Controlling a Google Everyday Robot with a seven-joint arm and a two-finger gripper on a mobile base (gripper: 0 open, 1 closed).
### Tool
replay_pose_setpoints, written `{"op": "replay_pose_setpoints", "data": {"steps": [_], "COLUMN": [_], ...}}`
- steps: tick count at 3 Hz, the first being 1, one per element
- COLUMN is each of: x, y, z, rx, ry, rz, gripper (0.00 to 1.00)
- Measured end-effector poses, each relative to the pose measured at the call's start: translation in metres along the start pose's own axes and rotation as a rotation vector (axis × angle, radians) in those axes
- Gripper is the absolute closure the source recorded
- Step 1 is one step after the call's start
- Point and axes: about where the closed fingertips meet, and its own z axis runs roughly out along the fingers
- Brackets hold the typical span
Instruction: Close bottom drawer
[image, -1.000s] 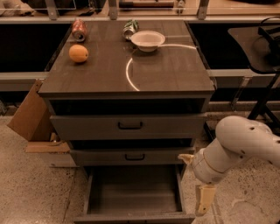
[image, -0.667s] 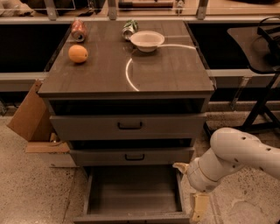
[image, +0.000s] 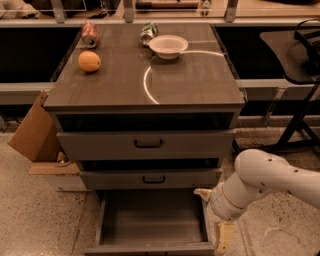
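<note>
The robot's gripper will next go to the bottom drawer's front panel (image: 188, 251) and close there.
The bottom drawer (image: 150, 222) of the grey-brown wooden cabinet is pulled far out, and its plain grey interior is bare. Its front panel (image: 150, 249) lies at the lower edge of the view, and the handle is out of sight. My gripper (image: 222, 235), on the white arm (image: 260, 182), hangs low beside the drawer's right wall near its front right corner. I cannot tell whether it touches the drawer.
The middle drawer (image: 150, 178) and top drawer (image: 147, 144) stand slightly out. On the cabinet top lie an orange (image: 89, 61), a white bowl (image: 168, 46), a red can (image: 90, 34) and a green can (image: 148, 31). A cardboard box (image: 32, 130) stands left, a black stand (image: 300, 100) right.
My arm and gripper have moved left, closer to the right side of the open bottom drawer. The drawer has not moved.
</note>
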Motion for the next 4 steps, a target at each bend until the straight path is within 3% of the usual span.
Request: {"op": "replay_pose_setpoints", "data": {"steps": [2,4], "x": [0.037,0.061], "y": [-0.007,-0.010], "z": [0.069,0.138], "rx": [-0.007,-0.047], "ry": [0.027,-0.007], "rz": [-0.155,-0.259], "gripper": [0.00,0.00]}}
